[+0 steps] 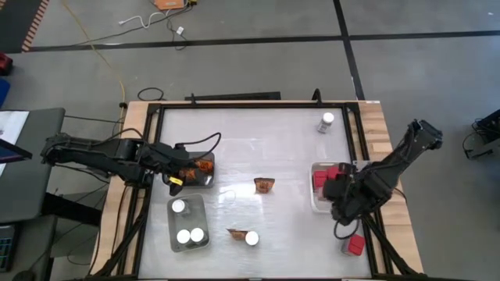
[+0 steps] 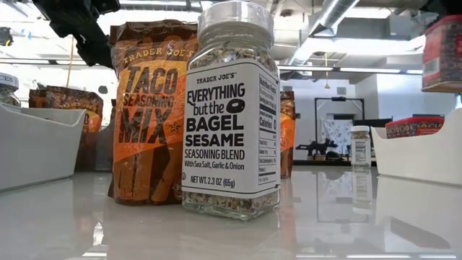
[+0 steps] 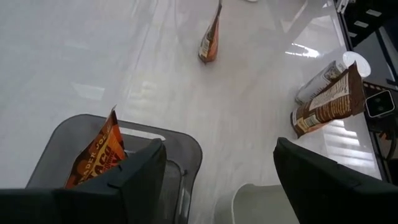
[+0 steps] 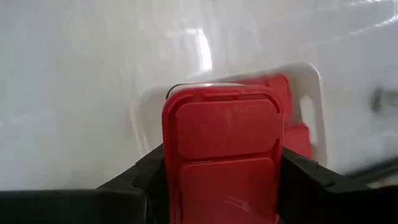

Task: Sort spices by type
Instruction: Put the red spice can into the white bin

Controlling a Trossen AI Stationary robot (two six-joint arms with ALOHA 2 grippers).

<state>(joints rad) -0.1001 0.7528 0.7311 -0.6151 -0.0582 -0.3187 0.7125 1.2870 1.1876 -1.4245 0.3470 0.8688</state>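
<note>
Next, my right hand sets the red box, now hanging over the white tray, in the front end of the white tray (image 1: pixel 336 200), beside the other red boxes.
My right gripper (image 1: pixel 338 190) is shut on a red box (image 4: pixel 221 143) and hangs over the white tray (image 1: pixel 316 204) at the table's right, which holds more red boxes (image 1: pixel 320 179). My left gripper (image 3: pixel 217 186) stands open, touching nothing, above the grey tray (image 3: pixel 186 149) at the left, in which an orange-brown packet (image 3: pixel 96 155) stands. Three white-lidded jars (image 1: pixel 187 226) stand in the clear tray (image 1: pixel 187 243). Loose on the table are a packet (image 1: pixel 264 185) in the middle, a packet (image 1: pixel 234 232) with a jar (image 1: pixel 251 238) near the front, and a jar (image 1: pixel 326 121) at the far right. My right gripper pinches the red box by two opposite sides (image 4: pixel 171 168) between its two fingers, the box's lidded face turned toward the wrist camera. The fingers point steeply down from above. The box (image 2: pixel 442 50) is lifted clear, above the white tray.
Another red box (image 1: pixel 355 246) lies by the table's right edge near the front. The raised frame (image 1: pixel 250 104) runs around the white table top. Bare table lies between the middle packet and the far edge.
</note>
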